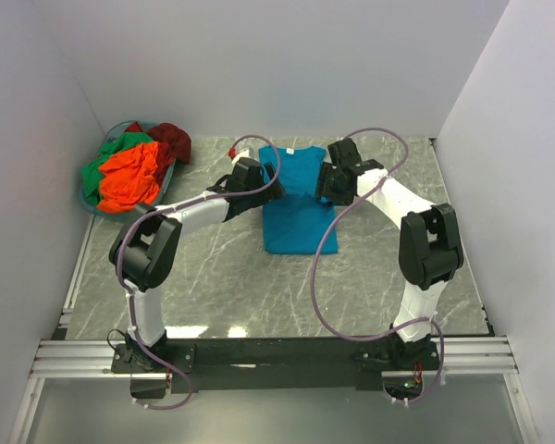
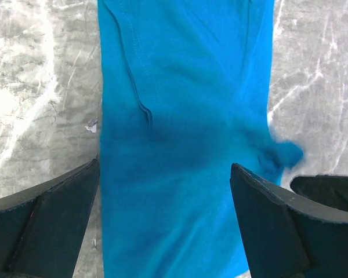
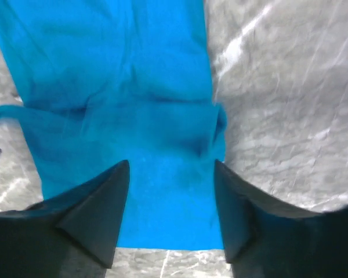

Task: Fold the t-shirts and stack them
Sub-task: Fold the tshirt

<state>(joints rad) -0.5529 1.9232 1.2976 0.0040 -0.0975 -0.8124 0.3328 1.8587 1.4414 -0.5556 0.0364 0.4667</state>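
My left gripper is going to close on the near hem corner (image 1: pixel 268 251) of the teal-blue t-shirt, on the side that is toward the basket.
A teal-blue t-shirt (image 1: pixel 297 199) lies on the marble table, folded into a long narrow strip running front to back, with a raised fold across its middle. My left gripper (image 1: pixel 264 178) hovers open over its left edge near the far end; in the left wrist view the shirt (image 2: pixel 180 145) fills the gap between the open fingers (image 2: pixel 261 214). My right gripper (image 1: pixel 326 180) hovers open over the right edge; the right wrist view shows the shirt (image 3: pixel 133 116) and its near hem between the open fingers (image 3: pixel 98 208). Orange (image 1: pixel 129 176), green (image 1: pixel 106 162) and dark red (image 1: pixel 171 139) t-shirts lie bunched in the basket.
A round teal-rimmed basket (image 1: pixel 92 205) stands at the far left corner of the table. White walls enclose the table on three sides. Purple cables loop from both arms over the table.
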